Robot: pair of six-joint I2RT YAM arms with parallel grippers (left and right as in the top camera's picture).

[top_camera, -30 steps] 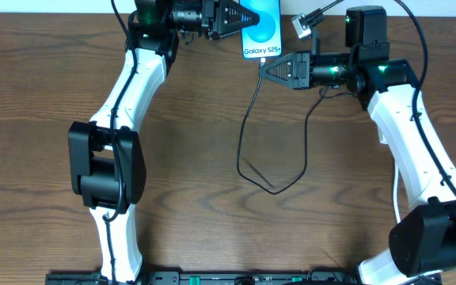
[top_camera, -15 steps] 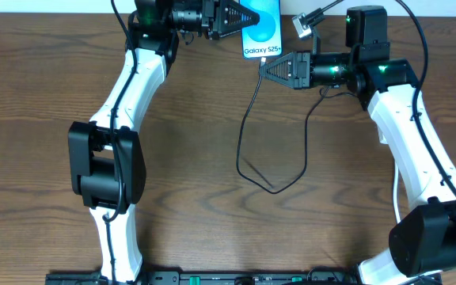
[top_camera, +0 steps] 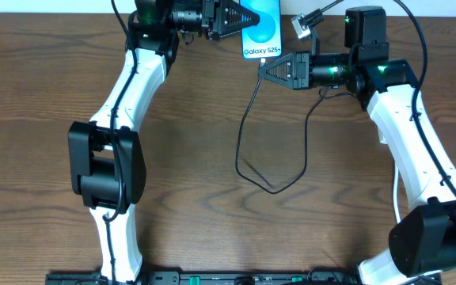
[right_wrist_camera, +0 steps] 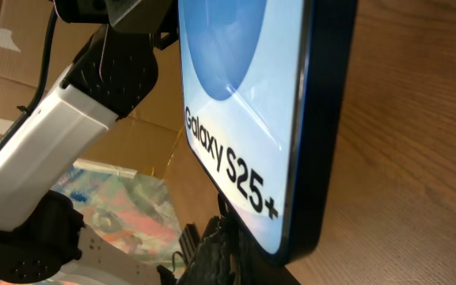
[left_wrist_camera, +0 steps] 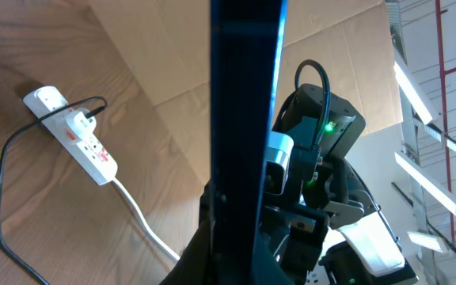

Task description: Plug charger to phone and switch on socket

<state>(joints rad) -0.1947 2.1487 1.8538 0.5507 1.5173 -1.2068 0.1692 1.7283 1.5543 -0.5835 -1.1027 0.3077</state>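
The robot's right gripper will put the charger down on the bare table (top_camera: 299, 190) beside the low bend of the charger's black cable.
The phone (top_camera: 261, 32) with its teal-blue screen and "Galaxy S25+" text is at the table's far edge. My left gripper (top_camera: 238, 17) is shut on its left side. In the left wrist view the phone (left_wrist_camera: 248, 119) shows edge-on as a dark bar between my left gripper's fingers (left_wrist_camera: 244, 245). My right gripper (top_camera: 263, 70) is shut on the charger (top_camera: 248, 127) near its tip, just under the phone's lower edge. In the right wrist view the phone (right_wrist_camera: 244, 95) fills the frame above the right gripper (right_wrist_camera: 228, 249); the connector tip is hidden. The white socket (left_wrist_camera: 74, 131) lies on the table with the black charger cable (left_wrist_camera: 2, 190) plugged in.
The charger cable loops down to mid-table (top_camera: 271, 188) and back up toward the right arm. The socket's white lead (left_wrist_camera: 141, 214) runs toward the table's near edge. One end of the socket (top_camera: 301, 24) shows from under the right arm. Cardboard (left_wrist_camera: 172, 47) stands behind the table.
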